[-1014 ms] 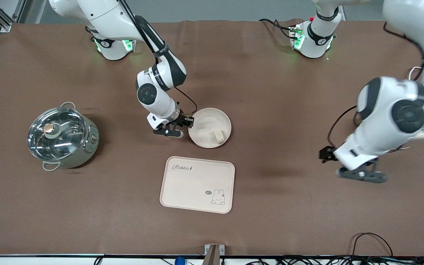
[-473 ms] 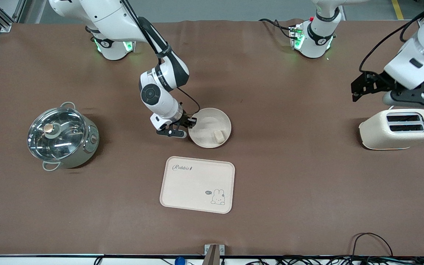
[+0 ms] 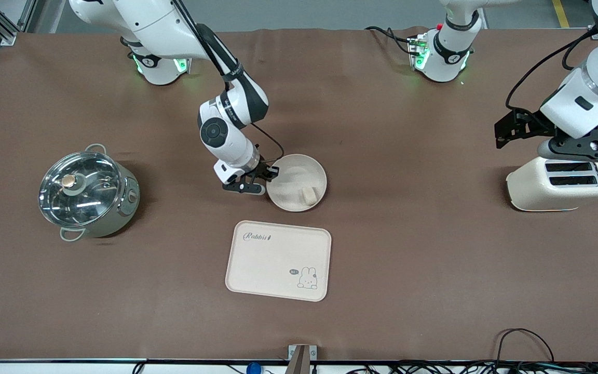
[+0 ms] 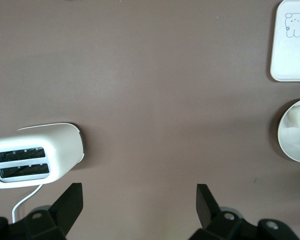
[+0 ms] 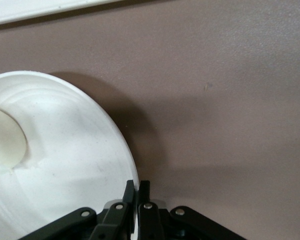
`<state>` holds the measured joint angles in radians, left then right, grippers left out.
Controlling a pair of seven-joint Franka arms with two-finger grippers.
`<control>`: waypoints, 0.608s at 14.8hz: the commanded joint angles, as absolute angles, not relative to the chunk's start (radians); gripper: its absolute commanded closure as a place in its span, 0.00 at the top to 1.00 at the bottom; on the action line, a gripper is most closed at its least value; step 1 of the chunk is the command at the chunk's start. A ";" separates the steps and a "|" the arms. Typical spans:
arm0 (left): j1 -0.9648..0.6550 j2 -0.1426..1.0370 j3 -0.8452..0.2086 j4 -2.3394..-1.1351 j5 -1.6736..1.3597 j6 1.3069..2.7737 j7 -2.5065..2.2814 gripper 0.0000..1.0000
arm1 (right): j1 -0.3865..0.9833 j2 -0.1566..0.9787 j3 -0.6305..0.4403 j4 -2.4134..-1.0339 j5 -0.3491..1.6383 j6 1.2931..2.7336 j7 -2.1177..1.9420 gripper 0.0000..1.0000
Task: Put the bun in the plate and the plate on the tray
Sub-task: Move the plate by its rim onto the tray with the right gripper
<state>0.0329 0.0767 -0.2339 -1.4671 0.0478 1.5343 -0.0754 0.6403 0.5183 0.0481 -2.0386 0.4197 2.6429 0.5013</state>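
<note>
My right gripper is going to let go of the plate on the Rabbit tray [image 3: 282, 255] between the tray's lettering and its bunny drawing.
The round cream plate [image 3: 293, 167] sits mid-table, and the small cream bun [image 3: 308, 195] lies inside it on the side nearer the front camera. My right gripper [image 3: 269, 175] is shut on the plate's rim at the right arm's end; in the right wrist view its fingers [image 5: 138, 187] pinch the rim of the plate [image 5: 65, 165], with the bun [image 5: 5, 142] further in. The Rabbit tray [image 3: 278, 259] lies nearer the front camera than the plate, with nothing on it. My left gripper [image 3: 504, 132] hangs open and holds nothing [image 4: 140, 200], above the table beside the toaster.
A cream two-slot toaster [image 3: 563, 182] stands at the left arm's end of the table. At the right arm's end stands a steel pot with a glass lid [image 3: 87, 192]. Cables run along the table's front edge.
My right gripper has closed onto the plate's rim. The left arm swung up and away from the front camera, uncovering the toaster, and now hovers beside it.
</note>
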 commanded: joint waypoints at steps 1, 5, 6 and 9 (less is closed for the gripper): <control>-0.101 0.040 -0.091 -1.474 0.037 1.529 -0.061 1.00 | 0.635 0.476 0.043 -2.066 0.439 2.640 0.500 0.00; -0.160 0.037 -0.049 -1.485 0.035 1.537 -0.084 1.00 | 0.624 0.446 0.043 -2.045 0.472 2.632 0.492 0.00; -0.158 0.040 -0.048 -1.480 0.032 1.537 -0.083 1.00 | 0.611 0.449 0.041 -2.025 0.474 2.632 0.491 0.00; -0.150 0.040 -0.048 -1.477 0.031 1.537 -0.074 1.00 | 0.572 0.488 0.041 -1.913 0.476 2.628 0.492 0.00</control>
